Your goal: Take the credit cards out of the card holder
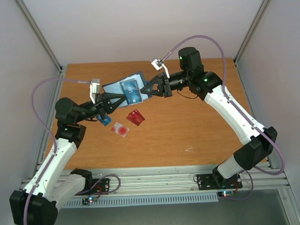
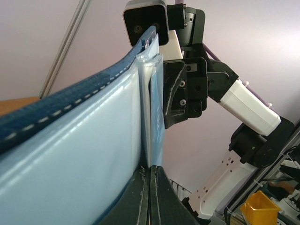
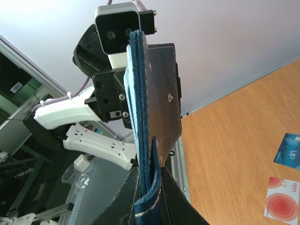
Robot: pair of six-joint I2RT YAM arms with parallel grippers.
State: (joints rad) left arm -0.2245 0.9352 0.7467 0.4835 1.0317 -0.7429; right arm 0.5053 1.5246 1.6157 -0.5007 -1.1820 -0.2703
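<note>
The pocket leaf is pinched only at its edge by my left gripper, with the blue card still inside, so that gripper should open and grip farther in over the card [image 1: 132,91].
The card holder [image 1: 123,87] hangs open in the air over the back of the table, held between both arms. My left gripper [image 1: 122,97] is shut on the edge of a pale blue pocket leaf [image 2: 93,145], fingers pressed together at the gripper [image 2: 150,171]. My right gripper [image 1: 145,89] is shut on the holder's navy stitched cover [image 3: 140,117], pinched at the gripper [image 3: 150,185], with the brown snap tab [image 3: 161,89] beside it. Three credit cards lie on the table: a red one [image 1: 136,117], a pale one with a red circle [image 1: 120,129] and a teal-blue one [image 1: 104,120] partly under my left arm.
In the right wrist view the teal-blue card [image 3: 288,150] and the pale card [image 3: 281,204] lie on the wooden tabletop [image 3: 234,154]. White walls enclose the table [image 1: 191,135] on three sides. A small pale mark [image 1: 189,150] sits near the front.
</note>
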